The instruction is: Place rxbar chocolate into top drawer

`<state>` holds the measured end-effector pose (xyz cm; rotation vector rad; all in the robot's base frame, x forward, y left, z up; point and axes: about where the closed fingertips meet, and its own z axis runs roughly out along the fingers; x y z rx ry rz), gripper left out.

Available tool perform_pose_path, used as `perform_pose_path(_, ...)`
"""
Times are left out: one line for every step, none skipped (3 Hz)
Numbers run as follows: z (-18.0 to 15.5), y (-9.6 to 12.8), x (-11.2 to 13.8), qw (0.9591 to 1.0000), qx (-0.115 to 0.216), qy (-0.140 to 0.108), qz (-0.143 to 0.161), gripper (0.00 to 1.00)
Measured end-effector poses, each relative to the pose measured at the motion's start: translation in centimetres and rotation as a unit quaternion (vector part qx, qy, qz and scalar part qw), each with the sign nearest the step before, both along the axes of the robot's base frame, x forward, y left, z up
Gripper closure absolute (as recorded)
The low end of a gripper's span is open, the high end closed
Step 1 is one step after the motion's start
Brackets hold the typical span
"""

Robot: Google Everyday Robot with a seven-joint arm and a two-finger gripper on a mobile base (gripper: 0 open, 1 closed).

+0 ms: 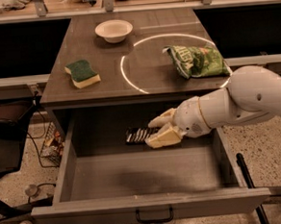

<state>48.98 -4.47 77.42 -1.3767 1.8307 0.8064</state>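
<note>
The rxbar chocolate, now hanging level inside the open drawer, will stay in my gripper until I let go of it on the bare grey bottom at the middle of the top drawer (153, 157).
The rxbar chocolate (139, 135), a small dark bar with pale lettering, hangs level inside the open top drawer (76, 152), near its back wall and above the floor. My gripper (154, 132) is shut on the bar's right end, reaching in from the right with the white arm (236, 102) behind it. The drawer is pulled fully out below the counter, with a dark handle (154, 215) on its front panel. The drawer floor under the bar is bare grey.
On the counter (142, 73) are a green and yellow sponge (82, 73), a white bowl (114, 30) and a green chip bag (197, 60). A black chair (6, 123) and cables stand at the left.
</note>
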Motion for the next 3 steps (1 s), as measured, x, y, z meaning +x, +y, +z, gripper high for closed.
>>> perform_pose_path(-5.0,-0.4,0.3,0.9989,-0.014,0.036,-0.028,1.0)
perform_pose_path(-10.4,-1.4,0.6,0.9965,-0.045,0.028,-0.064,1.0)
perform_pose_path(-13.9,-3.0,0.9,0.9912,-0.079,0.027,-0.103,1.0)
